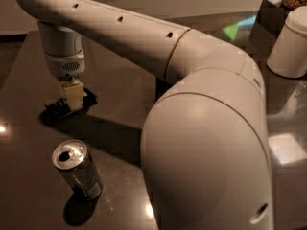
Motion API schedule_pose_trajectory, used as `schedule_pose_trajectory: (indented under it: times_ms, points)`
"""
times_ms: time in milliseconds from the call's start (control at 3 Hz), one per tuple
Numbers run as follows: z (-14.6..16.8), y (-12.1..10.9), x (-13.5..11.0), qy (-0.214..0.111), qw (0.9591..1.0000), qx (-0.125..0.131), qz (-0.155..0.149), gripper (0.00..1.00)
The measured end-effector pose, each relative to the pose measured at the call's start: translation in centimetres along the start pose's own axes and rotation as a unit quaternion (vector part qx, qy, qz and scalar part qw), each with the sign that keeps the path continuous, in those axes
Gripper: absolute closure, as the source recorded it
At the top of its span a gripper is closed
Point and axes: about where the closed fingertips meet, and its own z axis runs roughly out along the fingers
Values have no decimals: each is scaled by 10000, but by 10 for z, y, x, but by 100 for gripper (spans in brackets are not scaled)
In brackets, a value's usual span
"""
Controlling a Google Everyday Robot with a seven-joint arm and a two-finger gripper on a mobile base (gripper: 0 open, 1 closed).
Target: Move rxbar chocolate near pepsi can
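Next, my gripper releases the rxbar chocolate, now lying flat under my gripper, on the dark table [134, 88], setting it down next to the blue can that my arm now hides.
The rxbar chocolate [61, 106] is a flat black bar held in my gripper's fingers at the left, partly hidden by them. My gripper [73, 97] hangs straight down from the wrist and sits right on the bar's right half. The only can [78, 171] in view is a dark can with a silver top. It stands upright near the front left, about a can's height in front of the bar. Its logo does not show from here.
My arm's big white elbow [206, 147] fills the right and front of the view and hides the table behind it. A white cylindrical container [290, 42] and a dark box [271, 13] stand at the back right.
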Motion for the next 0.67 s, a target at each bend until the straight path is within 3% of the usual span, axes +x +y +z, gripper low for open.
schedule_pose_trajectory:
  times_ms: [333, 667]
  points:
    - [-18, 6, 34, -4, 9992, 193, 349, 100]
    - [-47, 19, 91, 13, 9946, 420, 951, 100]
